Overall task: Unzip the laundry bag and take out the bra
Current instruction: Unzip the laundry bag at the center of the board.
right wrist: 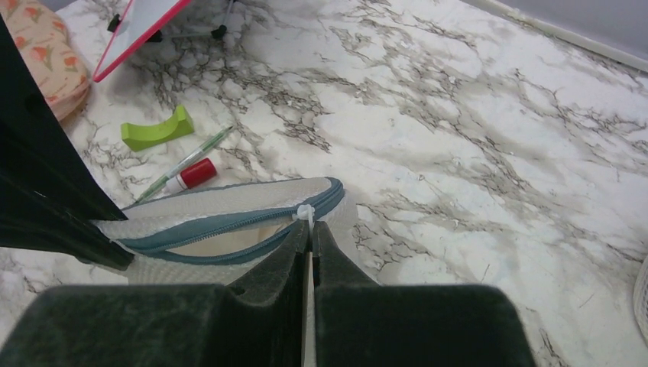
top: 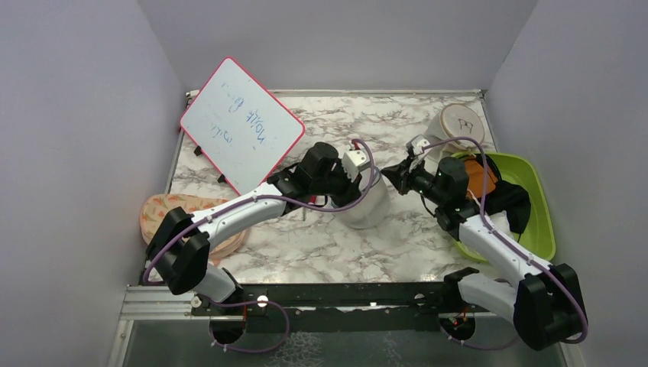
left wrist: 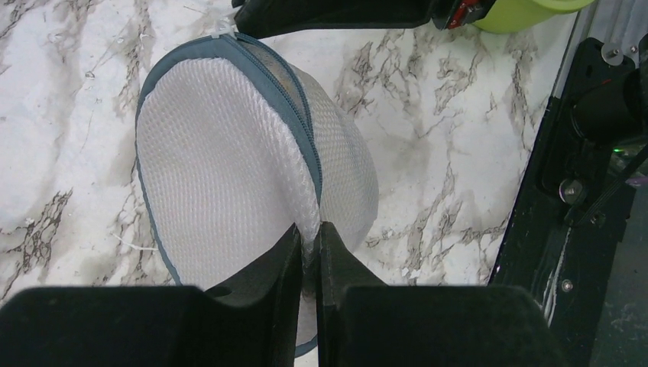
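Observation:
The bag's mesh edge beside the zipper rim is pinched in my left gripper, far from the pull tab, so that gripper should open and grab the zipper rim closer to the tab [left wrist: 287, 108].
The laundry bag [top: 367, 208], a round white mesh case with a dark zipper rim, stands on edge at the table's middle. My left gripper [top: 362, 182] is shut on its mesh edge beside the rim, as the left wrist view shows [left wrist: 309, 233]; the bag [left wrist: 229, 160] fills that view. My right gripper [top: 391, 174] is shut on the white zipper pull tab [right wrist: 306, 213] at the bag's right end. The zipper [right wrist: 229, 225] gapes partly open, with pale fabric [right wrist: 221, 238] inside. I cannot tell if that is the bra; no bra shows clearly.
A red-framed whiteboard [top: 241, 126] leans at back left. A green basin [top: 535, 206] at right holds an orange item [top: 480, 177] and black cloth [top: 510, 200]. A beige-topped round case [top: 461, 121] stands behind it. A floral pad [top: 160, 210] lies left. A green wedge [right wrist: 157, 130] and pen [right wrist: 191, 162] lie left of the bag.

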Tool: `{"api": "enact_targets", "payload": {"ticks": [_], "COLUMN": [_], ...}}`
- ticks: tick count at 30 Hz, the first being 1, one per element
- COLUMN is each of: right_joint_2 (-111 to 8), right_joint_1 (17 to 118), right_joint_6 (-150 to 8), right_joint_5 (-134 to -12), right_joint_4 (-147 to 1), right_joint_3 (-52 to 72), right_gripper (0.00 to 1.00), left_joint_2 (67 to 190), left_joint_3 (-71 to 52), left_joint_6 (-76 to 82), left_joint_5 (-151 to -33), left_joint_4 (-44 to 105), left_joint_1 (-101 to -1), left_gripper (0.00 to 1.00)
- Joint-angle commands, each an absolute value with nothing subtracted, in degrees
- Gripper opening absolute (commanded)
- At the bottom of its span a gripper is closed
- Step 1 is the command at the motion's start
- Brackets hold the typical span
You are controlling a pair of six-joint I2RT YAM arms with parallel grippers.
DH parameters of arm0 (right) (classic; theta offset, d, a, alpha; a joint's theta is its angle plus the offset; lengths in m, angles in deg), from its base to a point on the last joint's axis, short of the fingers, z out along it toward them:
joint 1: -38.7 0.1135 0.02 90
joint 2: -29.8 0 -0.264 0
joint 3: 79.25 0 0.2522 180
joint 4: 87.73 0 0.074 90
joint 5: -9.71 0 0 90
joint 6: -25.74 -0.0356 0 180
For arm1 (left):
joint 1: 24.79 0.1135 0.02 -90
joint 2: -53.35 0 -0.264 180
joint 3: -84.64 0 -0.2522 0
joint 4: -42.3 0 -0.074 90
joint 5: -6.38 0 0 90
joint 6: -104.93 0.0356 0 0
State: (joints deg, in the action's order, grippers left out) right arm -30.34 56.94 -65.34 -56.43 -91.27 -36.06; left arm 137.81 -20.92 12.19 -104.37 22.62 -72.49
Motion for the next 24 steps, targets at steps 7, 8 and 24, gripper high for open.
{"api": "enact_targets", "payload": {"ticks": [7, 8, 24], "right_joint_2": [-27.54, -27.27, -25.07], "right_joint_1": [56.35, 56.32, 56.33], "right_joint_6": [-58.14, -58.03, -60.23], "right_joint_5": [-45.22, -44.40, -41.95], "right_joint_4": [-88.93, -88.39, -86.51], "right_joint_3": [-34.58, -34.51, -34.56], "right_gripper": [0.01, 0.01, 0.01], "left_joint_2": [137.54, 137.81, 145.69], "left_joint_3": [-17.34, -16.56, -6.98], "left_joint_6": [8.21, 7.46, -4.40], "left_joint_5": [-101.98, -101.99, -98.59], "left_joint_4": [18.28, 17.92, 17.49], "left_joint_1": [-72.79, -72.82, -73.53], "left_gripper": [0.47, 0.51, 0.49]}}
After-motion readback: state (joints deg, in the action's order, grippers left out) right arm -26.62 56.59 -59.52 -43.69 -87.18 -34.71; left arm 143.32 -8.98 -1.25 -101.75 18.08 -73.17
